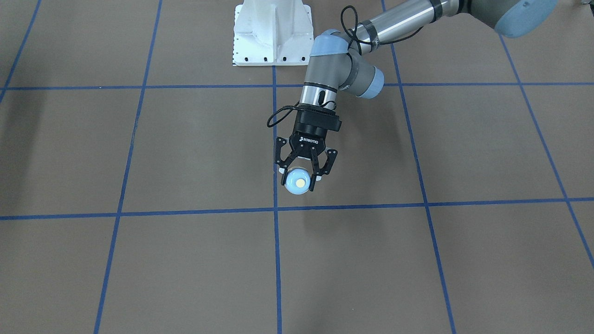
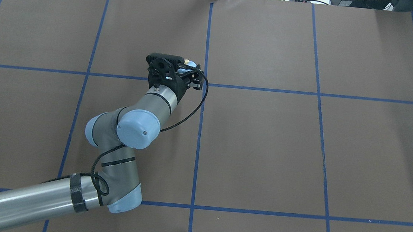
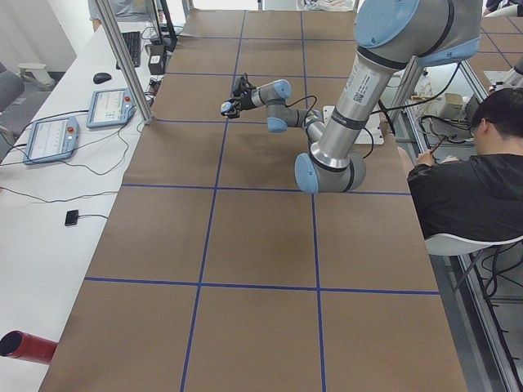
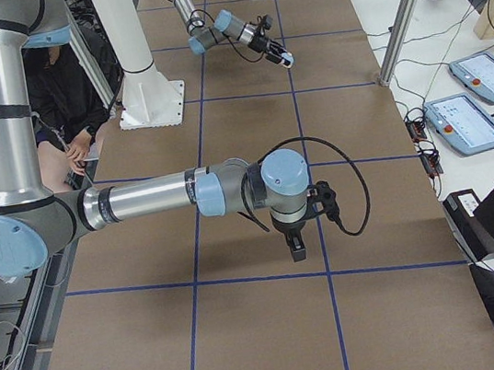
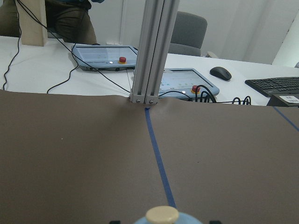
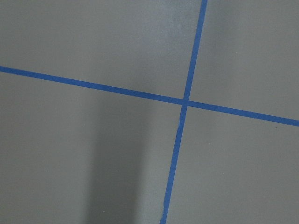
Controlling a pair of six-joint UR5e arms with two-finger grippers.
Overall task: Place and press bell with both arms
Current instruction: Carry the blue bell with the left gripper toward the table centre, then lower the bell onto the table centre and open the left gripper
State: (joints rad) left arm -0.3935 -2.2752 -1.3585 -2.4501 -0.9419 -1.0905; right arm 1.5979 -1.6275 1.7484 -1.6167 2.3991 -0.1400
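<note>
Next, I set the bell down with my left gripper on the pedestal side of the middle blue tape crossing (image 1: 274,194).
The bell (image 1: 297,182) is light blue with a cream button on top. It sits between the fingers of my left gripper (image 1: 299,178), which is shut on it near the table's middle and points down and forward. Its shadow falls apart from it, so it seems held a little above the brown table. In the overhead view the gripper (image 2: 186,69) hides most of the bell (image 2: 191,64). The left wrist view shows the bell's button (image 5: 162,215) and part of its blue body at the bottom edge. My right gripper (image 4: 295,247) points down over the table; I cannot tell whether it is open or shut.
The brown table cover has a grid of blue tape lines (image 1: 274,208). The white pedestal (image 1: 271,32) stands at the robot's side. An aluminium post (image 5: 152,51) rises at the far edge, with teach pendants (image 5: 105,56) behind it. A person (image 3: 466,188) sits beside the table.
</note>
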